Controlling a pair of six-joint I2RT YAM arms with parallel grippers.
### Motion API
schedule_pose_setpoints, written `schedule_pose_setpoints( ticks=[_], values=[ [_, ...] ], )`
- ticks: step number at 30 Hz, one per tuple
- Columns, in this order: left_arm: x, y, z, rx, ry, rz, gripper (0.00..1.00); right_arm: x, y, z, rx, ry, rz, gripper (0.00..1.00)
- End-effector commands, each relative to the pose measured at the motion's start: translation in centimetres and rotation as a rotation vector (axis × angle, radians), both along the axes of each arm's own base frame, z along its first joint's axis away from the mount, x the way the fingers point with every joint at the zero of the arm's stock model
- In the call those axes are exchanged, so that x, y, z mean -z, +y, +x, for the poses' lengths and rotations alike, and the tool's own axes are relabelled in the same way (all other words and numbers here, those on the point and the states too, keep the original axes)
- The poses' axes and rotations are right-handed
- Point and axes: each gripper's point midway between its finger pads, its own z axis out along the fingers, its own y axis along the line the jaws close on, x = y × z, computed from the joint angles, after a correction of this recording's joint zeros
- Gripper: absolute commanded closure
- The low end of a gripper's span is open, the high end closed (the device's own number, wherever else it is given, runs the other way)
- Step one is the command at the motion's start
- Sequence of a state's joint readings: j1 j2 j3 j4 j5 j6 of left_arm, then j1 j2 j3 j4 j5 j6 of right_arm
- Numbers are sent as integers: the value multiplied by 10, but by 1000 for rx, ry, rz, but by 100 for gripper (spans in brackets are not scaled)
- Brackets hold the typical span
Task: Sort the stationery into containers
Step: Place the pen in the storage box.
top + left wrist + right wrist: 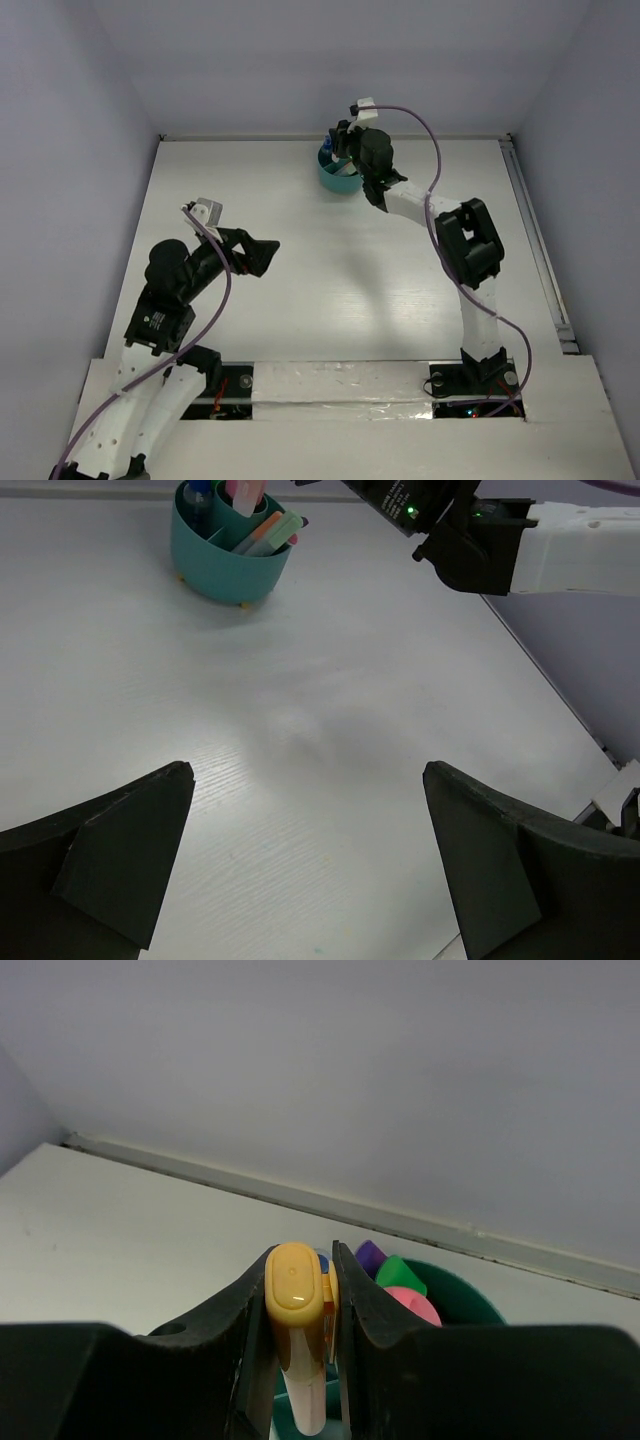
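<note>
Next, my right gripper will let go of the yellow-capped highlighter, which is going to drop into the front compartment of the teal cup (345, 167).
A teal cup (338, 180) with inner dividers stands at the back of the table, near the wall. My right gripper (347, 150) hangs right over it, shut on a yellow-capped highlighter (295, 1290) whose cap end points up. In the right wrist view the cup's rim (462, 1296) shows behind the fingers, with purple (370, 1255), green (400, 1272) and pink (412, 1306) caps inside. The left wrist view shows the cup (225, 565) holding a small blue-topped spray bottle (200, 492), a pink item (245, 492) and orange and green pieces (272, 532). My left gripper (262, 255) is open and empty, high over bare tabletop (305, 850).
The right arm (480, 540) reaches across the back right of the table. A metal rail (535, 240) runs along the table's right edge. Walls close in the back and both sides. Purple cables loop off both arms.
</note>
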State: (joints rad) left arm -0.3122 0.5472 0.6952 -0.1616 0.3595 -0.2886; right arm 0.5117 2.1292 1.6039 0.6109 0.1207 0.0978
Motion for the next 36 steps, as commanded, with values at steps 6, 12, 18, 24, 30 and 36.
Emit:
schedule_pose_setpoints(
  ticks=[6,12,18,24,30,36],
  values=[
    [-8,1,0,-7,-43,-7,1,-10,2,10,14,-98,-50,100],
    [-7,2,1,-12,-39,-7,1,6,1,10,17,-93,-71,100],
    [-7,3,1,-16,-43,-7,1,23,4,10,-1,-67,-76,96],
    [-7,3,1,-18,-42,-8,1,34,5,7,-7,-39,-50,81],
    [-7,5,2,-29,-40,-7,1,32,3,5,-2,-41,-47,48],
    [-7,9,4,-52,-40,-6,1,-1,0,-6,-15,-65,-4,17]
  ],
)
